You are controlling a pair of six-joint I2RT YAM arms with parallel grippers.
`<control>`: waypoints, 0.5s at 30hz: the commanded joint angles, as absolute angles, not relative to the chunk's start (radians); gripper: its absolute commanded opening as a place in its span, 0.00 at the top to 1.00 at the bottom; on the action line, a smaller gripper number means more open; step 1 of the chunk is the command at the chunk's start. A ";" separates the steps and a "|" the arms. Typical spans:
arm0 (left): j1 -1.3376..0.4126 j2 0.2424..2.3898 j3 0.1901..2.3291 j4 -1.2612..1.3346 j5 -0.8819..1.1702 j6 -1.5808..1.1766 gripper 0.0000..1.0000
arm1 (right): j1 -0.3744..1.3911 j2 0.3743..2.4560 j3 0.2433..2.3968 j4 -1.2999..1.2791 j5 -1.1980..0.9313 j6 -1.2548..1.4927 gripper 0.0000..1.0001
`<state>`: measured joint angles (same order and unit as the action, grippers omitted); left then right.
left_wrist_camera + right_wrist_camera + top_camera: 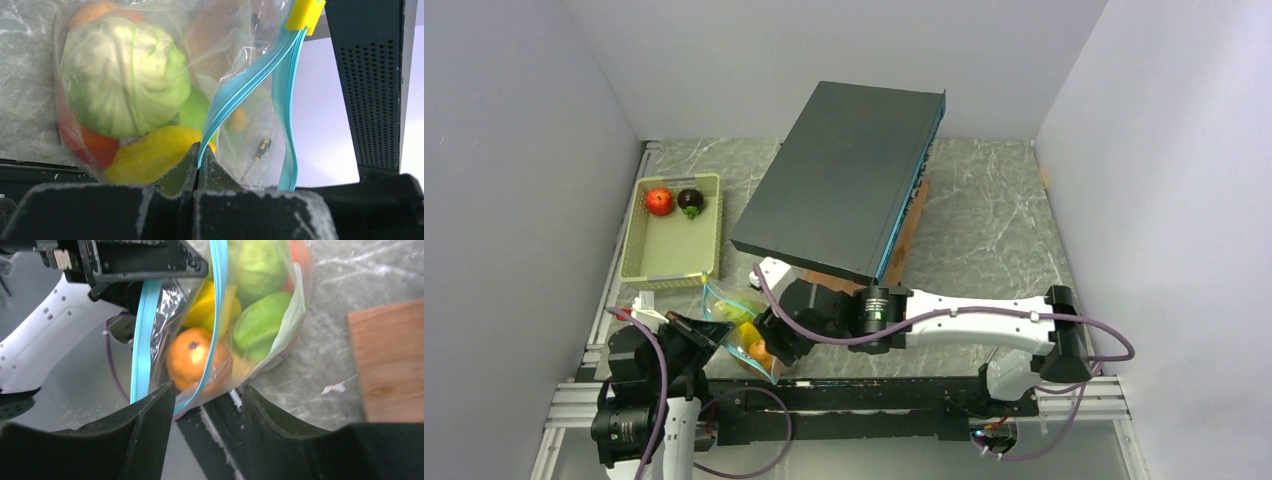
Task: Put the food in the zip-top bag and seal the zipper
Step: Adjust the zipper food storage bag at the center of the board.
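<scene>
I need to open my left gripper and pinch both pieces of the zipper together [287, 45], because it holds the teal zipper by one piece only while the other piece stands apart.
The clear zip-top bag [742, 325] hangs between my two grippers at the near left, holding a green cabbage-like ball [120, 75], a yellow piece [150, 155], an orange piece [192, 357] and green pieces [260, 320]. Its teal zipper [240, 87] stands partly apart, with a yellow slider [305, 12] at the far end. My left gripper [198, 150] is shut on the zipper strip. My right gripper [207, 390] is open, with the bag's lower corner and zipper [218, 315] between its fingers. A red apple [659, 201] and a dark purple piece [690, 201] lie in the basket.
The pale yellow-green basket [674, 268] stands at the left. A big dark slab [844, 170] leans over the middle, well above a wooden board [909, 235], which also shows in the right wrist view [390, 360]. White walls close in the sides.
</scene>
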<state>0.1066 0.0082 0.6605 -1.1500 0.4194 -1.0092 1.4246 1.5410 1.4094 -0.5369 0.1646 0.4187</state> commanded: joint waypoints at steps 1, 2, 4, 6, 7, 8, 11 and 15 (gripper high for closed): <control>0.107 -0.094 0.699 -1.138 0.414 -1.040 1.00 | 1.456 1.489 1.331 -0.511 0.206 0.527 0.58; 0.107 -0.092 0.701 -1.134 0.419 -1.051 1.00 | 1.458 1.493 1.318 -0.494 0.214 0.537 0.68; 0.107 -0.090 0.700 -1.117 0.425 -1.071 1.00 | 1.458 1.515 1.311 -0.462 0.239 0.535 0.84; 0.107 -0.091 0.702 -1.100 0.438 -1.101 1.00 | 1.459 1.546 1.351 -0.467 0.281 0.510 1.00; 0.107 -0.091 0.708 -1.094 0.442 -1.114 1.00 | 1.458 1.558 1.384 -0.481 0.311 0.496 1.00; 0.107 -0.087 0.725 -1.096 0.440 -1.126 1.00 | 1.458 1.564 1.418 -0.498 0.338 0.458 1.00; 0.107 -0.062 0.824 -1.185 0.394 -1.154 1.00 | 1.459 1.534 1.510 -0.558 0.391 0.377 1.00; 0.109 -0.057 0.953 -1.365 0.252 -1.215 1.00 | 1.457 1.470 1.487 -0.524 0.335 0.320 1.00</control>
